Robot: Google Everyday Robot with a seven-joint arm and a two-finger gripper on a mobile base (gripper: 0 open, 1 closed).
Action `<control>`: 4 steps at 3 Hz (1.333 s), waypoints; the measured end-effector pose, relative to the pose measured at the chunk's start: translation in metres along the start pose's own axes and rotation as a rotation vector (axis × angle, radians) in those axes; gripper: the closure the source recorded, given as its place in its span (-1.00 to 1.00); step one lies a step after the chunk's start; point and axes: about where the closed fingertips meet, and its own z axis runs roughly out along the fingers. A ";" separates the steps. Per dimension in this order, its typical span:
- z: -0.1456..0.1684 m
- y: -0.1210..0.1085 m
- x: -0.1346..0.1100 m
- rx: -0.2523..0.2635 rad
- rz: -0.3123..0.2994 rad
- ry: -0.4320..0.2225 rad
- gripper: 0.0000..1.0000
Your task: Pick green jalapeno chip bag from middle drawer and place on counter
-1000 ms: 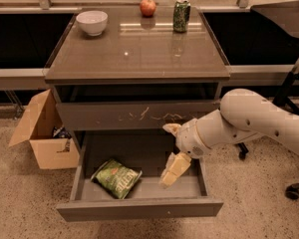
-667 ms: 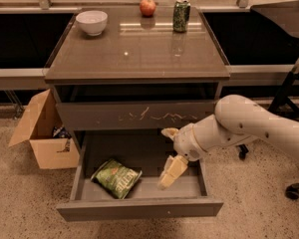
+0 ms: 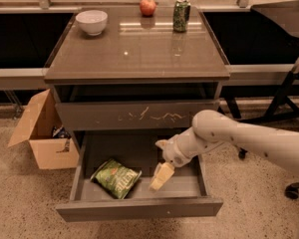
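Note:
Next, I grip the middle (image 3: 119,175) of the drawer's green jalapeno chip bag.
The green jalapeno chip bag (image 3: 115,177) lies flat on the left side of the open middle drawer (image 3: 139,208), which is pulled out from the cabinet. My gripper (image 3: 157,164) hangs inside the drawer just right of the bag, not touching it. Its two pale fingers (image 3: 161,176) are spread apart and hold nothing. The white arm reaches in from the right. The glossy counter (image 3: 134,49) is the cabinet's top, above the drawers.
On the counter stand a white bowl (image 3: 91,21), a red apple (image 3: 148,6) and a green soda can (image 3: 181,15). The shut upper drawer front (image 3: 134,116) has pale scratches. An open cardboard box (image 3: 42,133) sits left of the cabinet; chair legs (image 3: 284,108) are at right.
My arm and gripper have shifted slightly left inside the drawer, closer to the chip bag. The bag has not moved.

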 end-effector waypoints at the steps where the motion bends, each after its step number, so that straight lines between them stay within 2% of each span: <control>1: 0.047 -0.027 0.015 0.057 0.005 -0.003 -1.00; 2: 0.047 -0.027 0.015 0.057 0.005 -0.003 -1.00; 3: 0.072 -0.036 0.010 0.040 -0.006 -0.019 -1.00; 4: 0.124 -0.056 -0.009 0.027 -0.027 -0.056 -1.00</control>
